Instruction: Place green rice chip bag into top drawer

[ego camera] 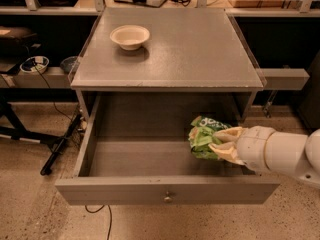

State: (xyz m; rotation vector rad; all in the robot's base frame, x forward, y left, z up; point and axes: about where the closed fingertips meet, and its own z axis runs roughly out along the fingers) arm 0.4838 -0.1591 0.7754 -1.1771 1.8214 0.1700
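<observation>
The robot's gripper should put the green rice chip bag down on the drawer's bottom a little behind the front panel (198,150). The bag is still held above the drawer's bottom, so it needs to go lower before the gripper lets go.
The top drawer (167,188) is pulled fully open; its grey front panel with a small brass knob (167,199) faces the camera. My gripper (218,143) reaches in from the right over the drawer's right side, its cream fingers (227,134) shut on the green rice chip bag (204,135). The crumpled bright-green bag sits low inside the drawer, near its right wall; I cannot tell whether it touches the drawer floor.
A cream round bowl (130,36) stands on the grey cabinet top (190,49) at the back left. Cables and a black stand leg (60,144) lie on the floor to the left. A shelf (285,76) runs behind on the right.
</observation>
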